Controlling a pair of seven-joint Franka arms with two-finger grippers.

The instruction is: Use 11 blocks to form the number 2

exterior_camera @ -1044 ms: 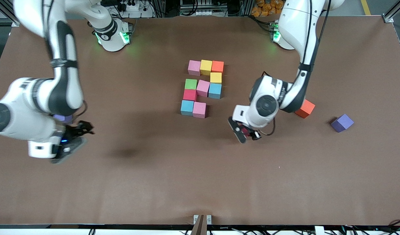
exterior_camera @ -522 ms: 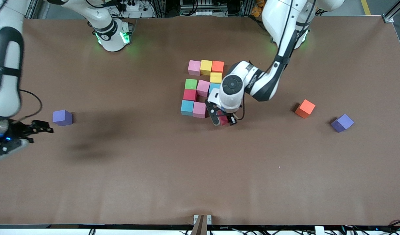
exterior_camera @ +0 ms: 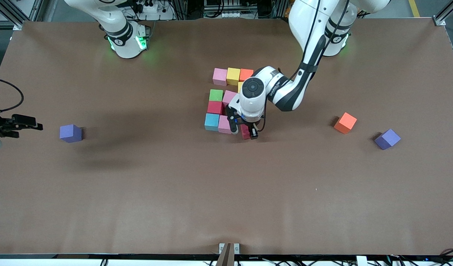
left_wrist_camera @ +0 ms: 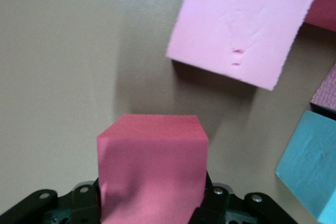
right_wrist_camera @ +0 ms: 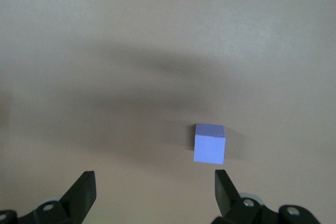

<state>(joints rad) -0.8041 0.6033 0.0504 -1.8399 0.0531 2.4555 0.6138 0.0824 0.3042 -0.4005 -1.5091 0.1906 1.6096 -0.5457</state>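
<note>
Next, the left gripper releases the red block, now low over the table, against the pink block's open side [exterior_camera: 239, 126] [left_wrist_camera: 215, 119], opposite the pink block's light blue neighbour.
The blocks lie grouped at mid-table: pink [exterior_camera: 220, 76], yellow [exterior_camera: 233, 76] and orange [exterior_camera: 246, 74] in the row nearest the bases. Below them lie green [exterior_camera: 216, 95], pink [exterior_camera: 229, 98], red [exterior_camera: 214, 107], light blue [exterior_camera: 212, 122] and pink [exterior_camera: 225, 124]. The left arm covers part of the group. My left gripper [exterior_camera: 244, 130] is shut on a red block [left_wrist_camera: 152, 166], low over the table beside that last pink block [left_wrist_camera: 244, 30]. Another light blue block [left_wrist_camera: 310, 166] lies close by. My right gripper [exterior_camera: 23, 127] hangs open and empty at the right arm's end.
One purple cube [exterior_camera: 70, 133] sits near the right gripper and shows just past its open fingers [right_wrist_camera: 209, 143]. Toward the left arm's end lie a loose orange cube [exterior_camera: 345, 122] and a second purple cube [exterior_camera: 387, 139].
The left arm carried the red block from open table to the group's near edge, beside the pink block. The right arm drew back to the table's end, uncovering a purple cube.
</note>
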